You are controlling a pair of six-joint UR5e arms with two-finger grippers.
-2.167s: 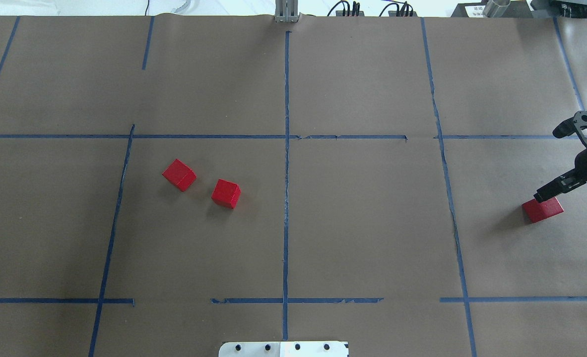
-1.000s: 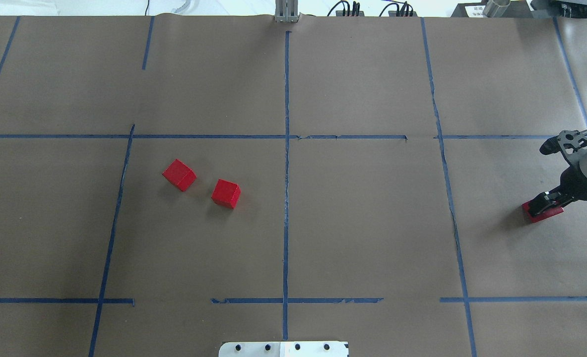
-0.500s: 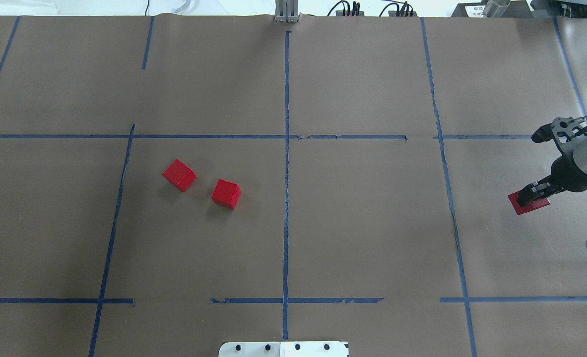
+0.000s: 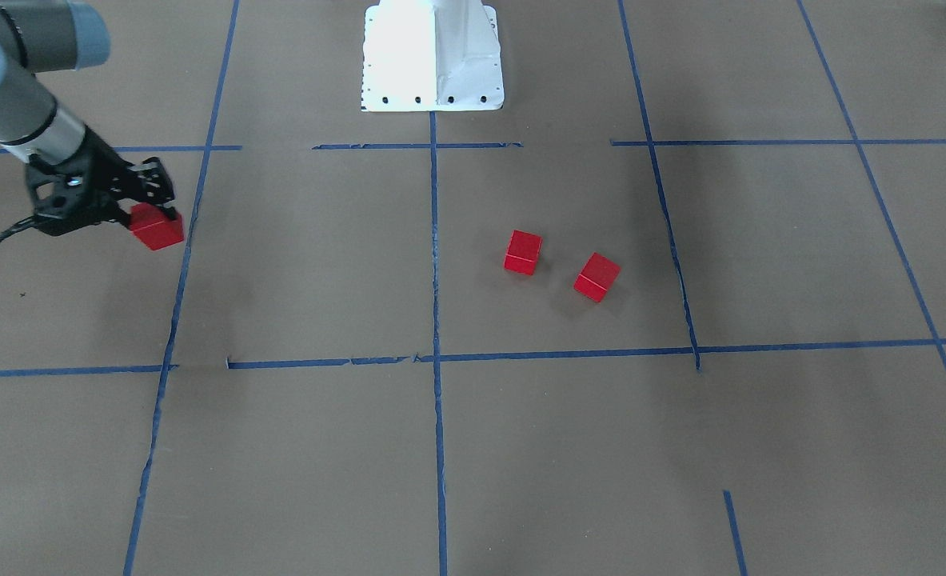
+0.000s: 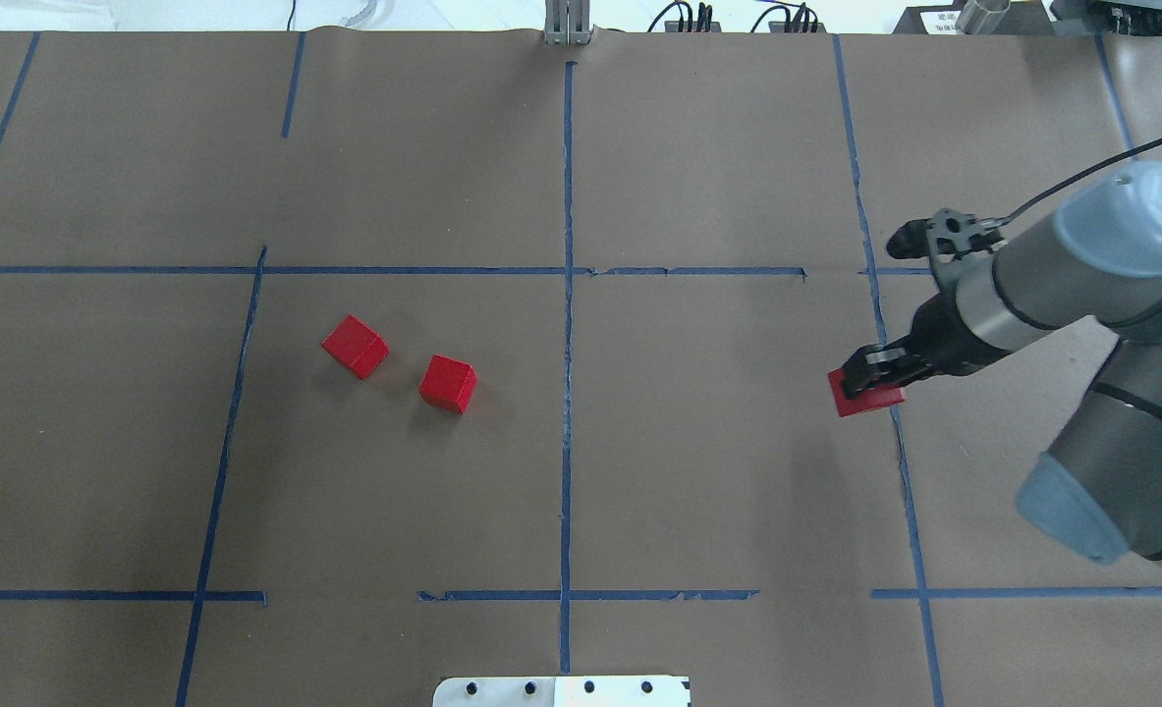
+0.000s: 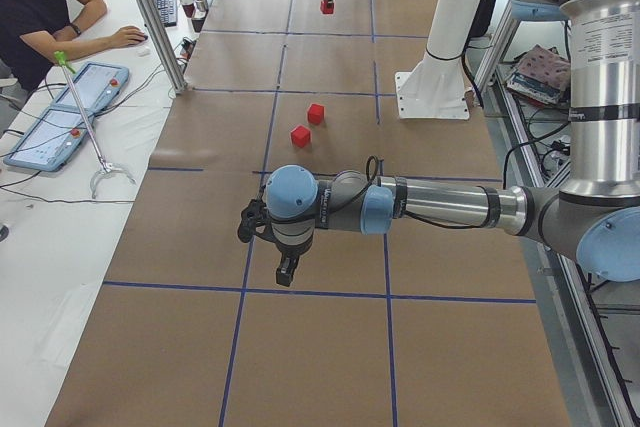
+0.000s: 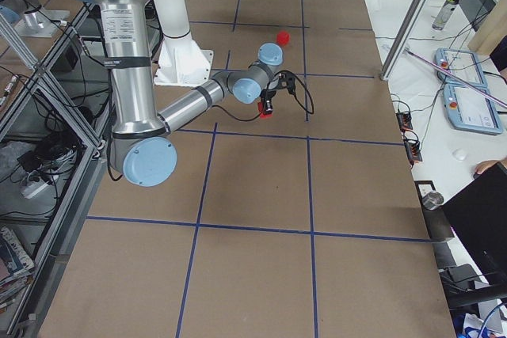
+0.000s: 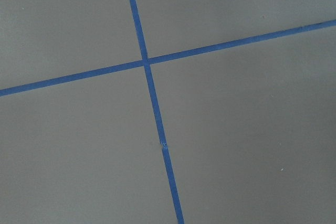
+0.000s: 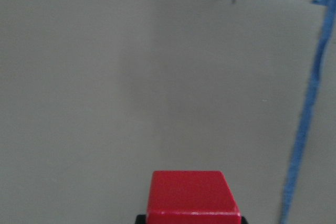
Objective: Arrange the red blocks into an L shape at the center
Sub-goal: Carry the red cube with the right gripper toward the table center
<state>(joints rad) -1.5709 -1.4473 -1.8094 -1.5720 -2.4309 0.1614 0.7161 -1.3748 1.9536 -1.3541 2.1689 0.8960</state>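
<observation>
The red block will go down from my right gripper on the center's blue tape line (image 4: 435,235), beside the other red blocks.
Two red blocks (image 5: 355,346) (image 5: 447,383) sit close together on the brown paper, left of the center's blue tape line (image 5: 567,393). They also show in the front view (image 4: 523,252) (image 4: 597,277). My right gripper (image 5: 870,378) is shut on the third red block (image 5: 863,398) and holds it above the paper, by the right-hand tape line. That block fills the bottom of the right wrist view (image 9: 191,198). My left gripper (image 6: 287,272) shows only in the exterior left view, over bare paper; I cannot tell whether it is open or shut.
The white robot base (image 4: 433,56) stands at the near table edge (image 5: 561,690). A metal post (image 5: 568,22) rises at the far edge. An operator (image 6: 40,7) sits at a side desk. The left wrist view shows only a tape crossing (image 8: 146,61).
My right gripper closed on the block at the far right, lifted it and carried it left to the right-hand tape line. The other two blocks have not moved.
</observation>
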